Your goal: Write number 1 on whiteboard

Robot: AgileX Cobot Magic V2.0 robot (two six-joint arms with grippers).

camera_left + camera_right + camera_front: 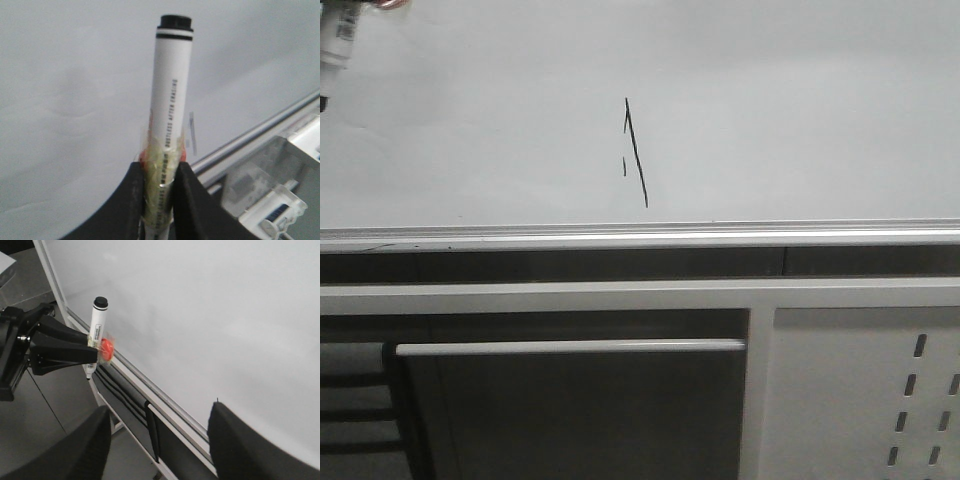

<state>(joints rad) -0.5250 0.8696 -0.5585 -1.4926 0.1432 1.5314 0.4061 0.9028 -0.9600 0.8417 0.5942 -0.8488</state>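
Note:
My left gripper should release the white marker on the bare whiteboard (380,97) above the silver bottom rail, next to the number 1.
The whiteboard (790,110) fills the upper front view, and the number 1 (635,150) is drawn on it as a thin black slanted stroke above the silver bottom rail (640,236). My left gripper (159,185) is shut on a white marker (172,90) with a black end, wrapped in tape at the grip. In the front view that marker (335,45) shows at the top left corner, far left of the number 1. My right gripper (157,435) stands open and holds nothing, near the rail. The right wrist view shows the left gripper (60,347) and its marker (97,320).
Below the rail runs a white frame bar (620,297). A white panel with slots (910,400) sits at the lower right, and a dark panel with a pale top bar (570,348) at the lower middle. A clear plastic part (270,200) lies by the rail.

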